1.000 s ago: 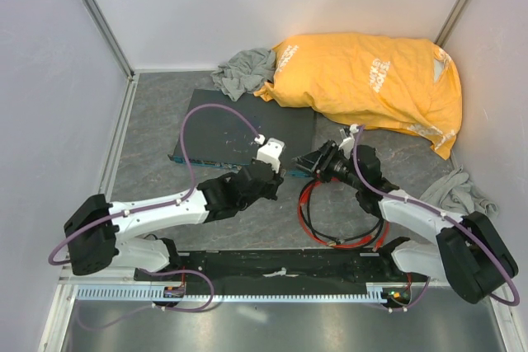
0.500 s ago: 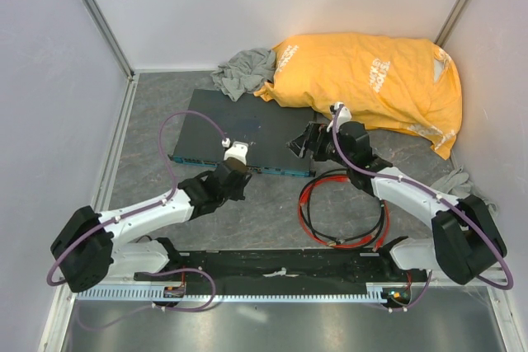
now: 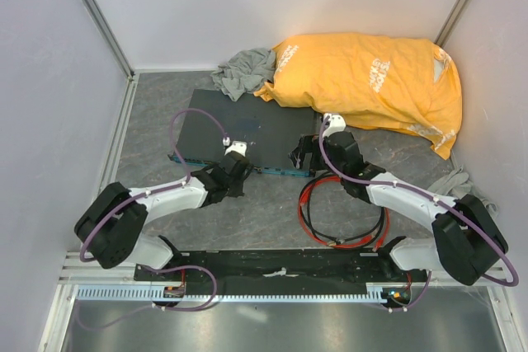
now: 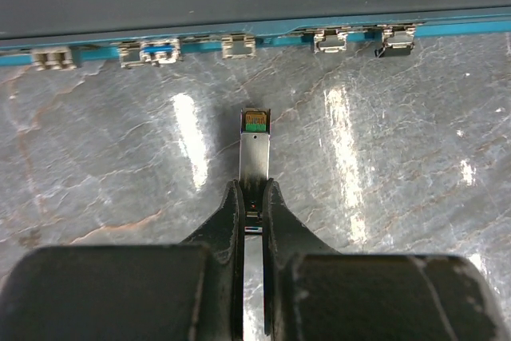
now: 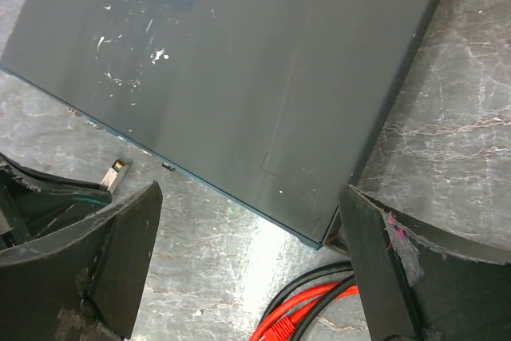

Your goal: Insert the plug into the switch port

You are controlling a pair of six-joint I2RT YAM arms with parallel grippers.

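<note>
Next, my left gripper releases the plug in the port [image 3: 247, 171] [image 4: 281, 41] between two silver ones along the blue-green front edge of the switch.
The switch [image 3: 239, 125] is a flat dark grey box with a blue-green front edge [image 4: 263, 31] carrying a row of small ports. My left gripper [image 4: 251, 191] is shut on the plug [image 4: 255, 145], a small silver metal connector with a green tip. The plug points at the front edge, a short gap away from the port [image 4: 238, 45] straight ahead. No cable shows on it here. In the right wrist view the plug [image 5: 114, 173] lies off the front edge. My right gripper [image 5: 251, 197] hangs wide open over the switch's near right corner, holding nothing.
A coil of red cable [image 3: 318, 204] and black cable lies on the table under the right arm; a red moulded end [image 5: 279, 329] shows there. An orange bag [image 3: 371, 80] and grey cloth [image 3: 243, 68] sit behind the switch. More cloth [image 3: 462, 187] lies at right.
My left arm has slid left along the switch's front, still shut on the plug. The right gripper has opened wide and moved back-left to the switch's right corner.
</note>
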